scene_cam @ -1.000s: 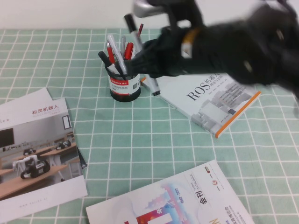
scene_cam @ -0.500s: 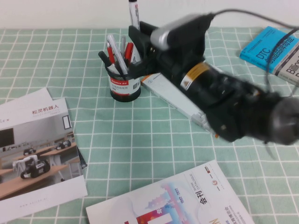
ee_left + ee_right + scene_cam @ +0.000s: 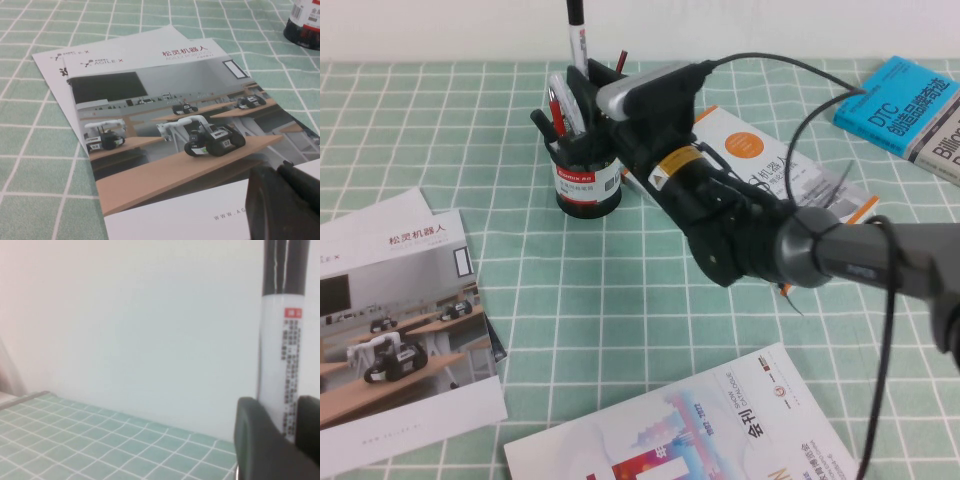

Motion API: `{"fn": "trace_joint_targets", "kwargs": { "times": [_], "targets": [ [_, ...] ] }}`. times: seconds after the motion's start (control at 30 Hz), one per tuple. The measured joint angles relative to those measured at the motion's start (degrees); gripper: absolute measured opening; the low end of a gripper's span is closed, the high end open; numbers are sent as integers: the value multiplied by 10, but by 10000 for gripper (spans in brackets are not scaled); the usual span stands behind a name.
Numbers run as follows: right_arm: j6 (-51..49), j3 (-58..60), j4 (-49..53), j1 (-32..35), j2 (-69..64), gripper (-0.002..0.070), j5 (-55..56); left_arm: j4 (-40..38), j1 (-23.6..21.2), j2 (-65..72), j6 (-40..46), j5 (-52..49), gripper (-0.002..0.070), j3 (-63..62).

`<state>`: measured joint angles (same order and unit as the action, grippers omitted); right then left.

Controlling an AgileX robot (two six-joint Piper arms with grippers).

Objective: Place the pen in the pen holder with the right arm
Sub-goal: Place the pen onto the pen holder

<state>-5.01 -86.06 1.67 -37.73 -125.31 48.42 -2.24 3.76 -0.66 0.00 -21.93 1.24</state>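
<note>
My right gripper needs to let go of the pen in the pen holder (image 3: 562,125), between the low black pen and the white pen.
The pen (image 3: 577,30), white barrel with black ends, stands upright in my right gripper (image 3: 586,92), which is shut on its lower barrel just above the pen holder (image 3: 588,182). The holder is a black mesh cup with a white-and-red label and has several other pens in it. In the right wrist view the pen (image 3: 281,360) rises between the two black fingers of the right gripper (image 3: 283,426), against the white wall. My left gripper (image 3: 282,200) hovers low over a brochure at the table's left; it is out of the high view.
A ROS book (image 3: 775,165) lies under the right arm. A blue book (image 3: 905,100) lies at the far right. Brochures (image 3: 390,320) lie at the left and a magazine (image 3: 700,430) at the front. Red pens (image 3: 556,108) stick out of the holder.
My right arm has swung round and carried the pen leftward. The pen went from tilted beside the holder to upright over its rim. The left arm has not moved.
</note>
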Motion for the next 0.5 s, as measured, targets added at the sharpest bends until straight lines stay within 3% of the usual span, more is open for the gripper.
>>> {"fn": "trace_joint_targets", "kwargs": {
  "times": [0.5],
  "targets": [
    [1, -41, 0, 0, -55, 112, -53, 0, 0, 0, 0, 0, -6, 0]
  ]
}}
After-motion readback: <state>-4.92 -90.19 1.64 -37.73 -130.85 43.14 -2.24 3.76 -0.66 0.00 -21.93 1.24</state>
